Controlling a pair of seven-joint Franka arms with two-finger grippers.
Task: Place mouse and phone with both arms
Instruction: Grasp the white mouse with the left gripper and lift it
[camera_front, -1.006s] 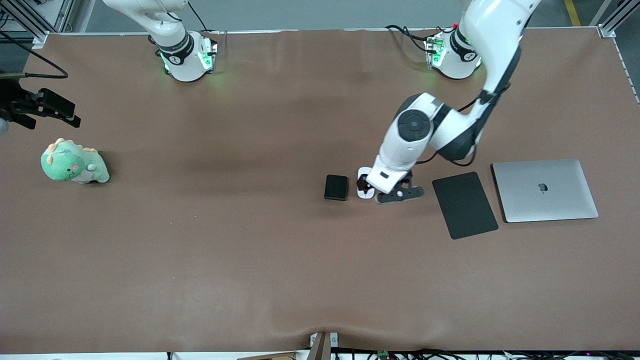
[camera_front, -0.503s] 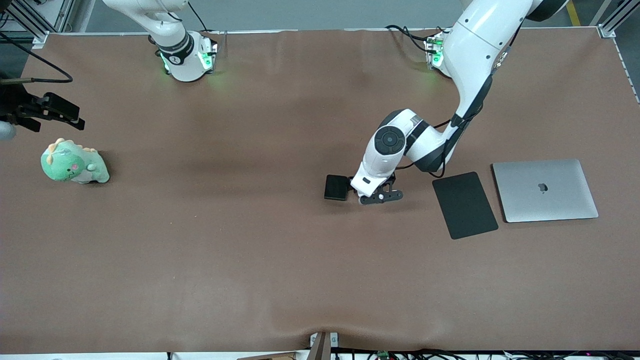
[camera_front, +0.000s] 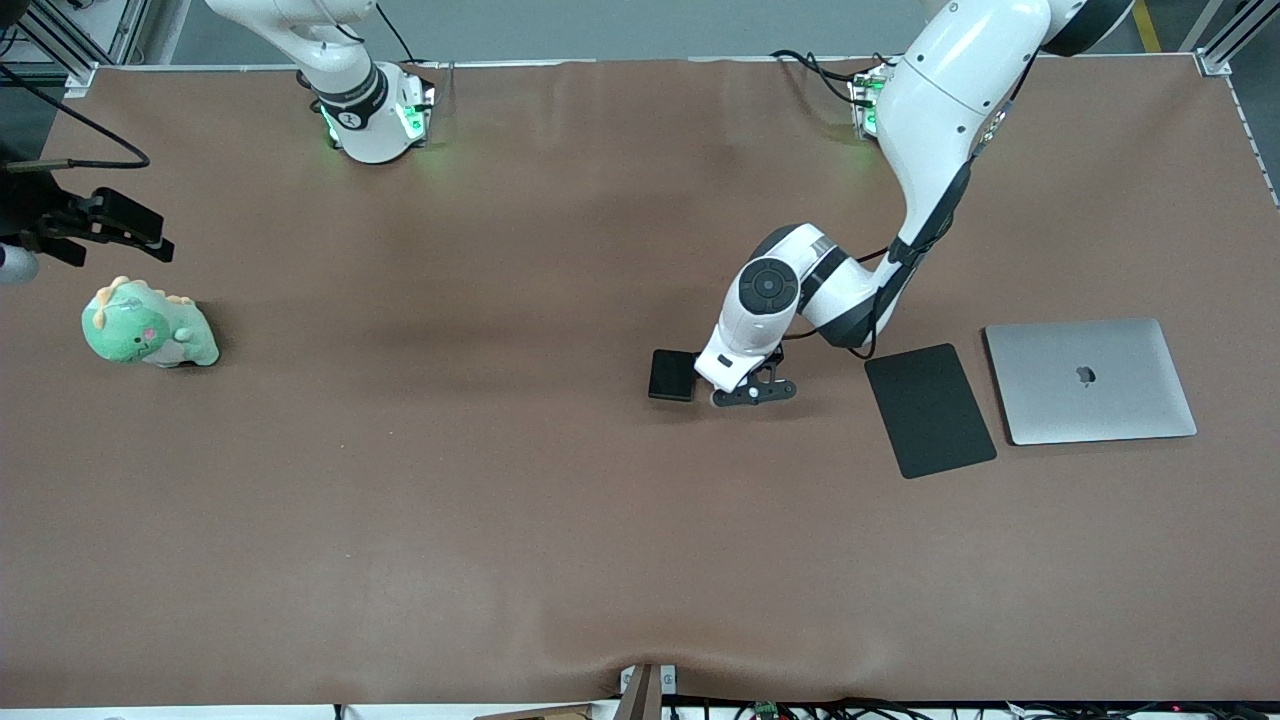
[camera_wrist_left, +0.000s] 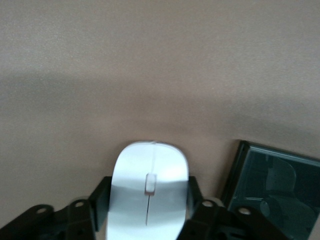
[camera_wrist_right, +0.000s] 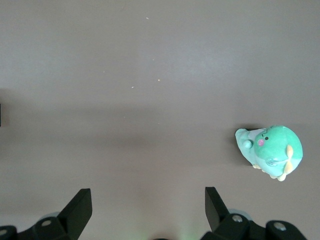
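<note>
Next, my left gripper releases the white mouse on the middle of the black mouse pad (camera_front: 936, 414) next to the laptop.
The white mouse (camera_wrist_left: 150, 170) lies on the brown table between the fingers of my left gripper (camera_wrist_left: 149, 192). The pads press against both of its sides, so the gripper is shut on the mouse. In the front view my left gripper (camera_front: 738, 385) is down at the table and hides the mouse. The black phone (camera_front: 672, 374) lies flat right beside it, toward the right arm's end; it also shows in the left wrist view (camera_wrist_left: 272, 185). My right gripper (camera_front: 120, 225) waits open and empty in the air at the right arm's end of the table (camera_wrist_right: 148, 200).
A flat black mouse pad (camera_front: 930, 410) and a closed silver laptop (camera_front: 1090, 380) lie toward the left arm's end. A green plush dinosaur (camera_front: 148, 328) sits near my right gripper and shows in the right wrist view (camera_wrist_right: 272, 150).
My left gripper has moved toward the phone and come down over the mouse, which showed beside it before and is now covered. The right gripper has drifted only slightly.
</note>
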